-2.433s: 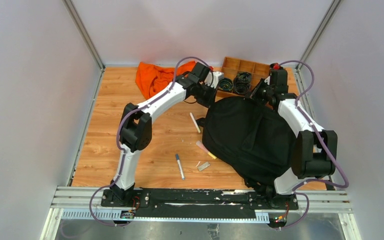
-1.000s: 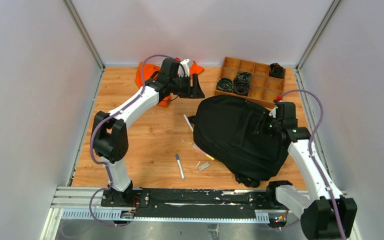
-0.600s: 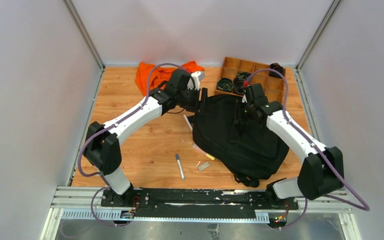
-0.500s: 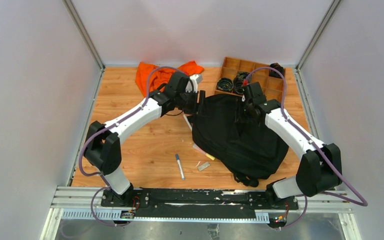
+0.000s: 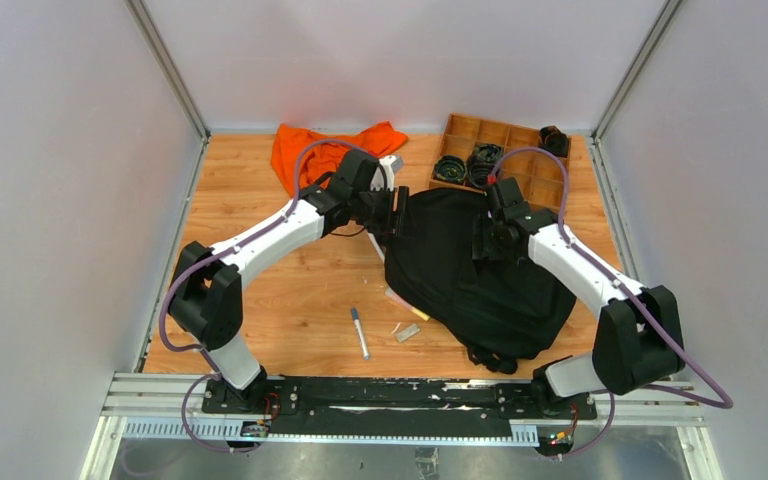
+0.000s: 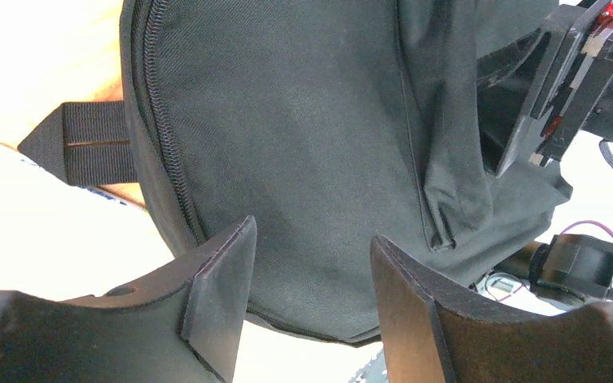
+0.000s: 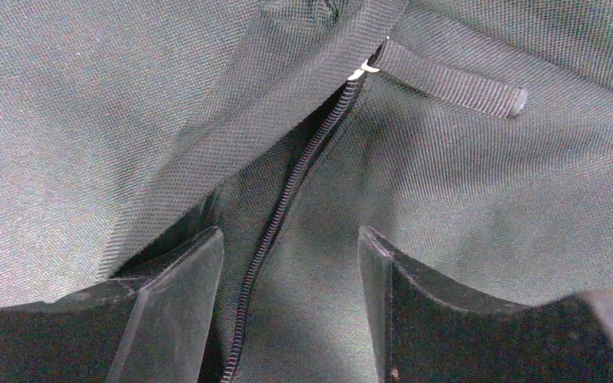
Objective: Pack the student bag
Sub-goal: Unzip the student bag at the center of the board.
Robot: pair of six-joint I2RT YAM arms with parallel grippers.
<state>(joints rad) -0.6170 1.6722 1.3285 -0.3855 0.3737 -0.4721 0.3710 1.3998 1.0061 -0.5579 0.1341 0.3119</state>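
Observation:
The white marker lies beside the student bag's black strap. Next, my left gripper grabs it near the pale yellow end (image 5: pixel 381 256) (image 6: pixel 28 160).
The student bag (image 5: pixel 480 275), a big black backpack, lies flat on the wooden table right of centre. My left gripper (image 5: pixel 397 210) is at its upper left edge. In the left wrist view that gripper (image 6: pixel 311 271) is open, its fingers (image 6: pixel 215 295) astride the bag's zipped rim (image 6: pixel 303 120) without pinching it. My right gripper (image 5: pixel 487 240) rests low over the bag's top middle. Seen from the right wrist, it (image 7: pixel 291 263) is open, with a zipper line (image 7: pixel 287 199) running between the fingers and a webbing tab (image 7: pixel 455 84) just beyond.
An orange cloth (image 5: pixel 325 150) lies at the back left. A wooden compartment tray (image 5: pixel 520 170) with black coiled items stands at the back right. A pen (image 5: pixel 359 332), a highlighter (image 5: pixel 412 306) and a small grey piece (image 5: pixel 407 331) lie left of the bag.
My left arm shifted a little at the bag's upper left edge. My right arm moved from the bag's right side to its top middle, and its jaws widened.

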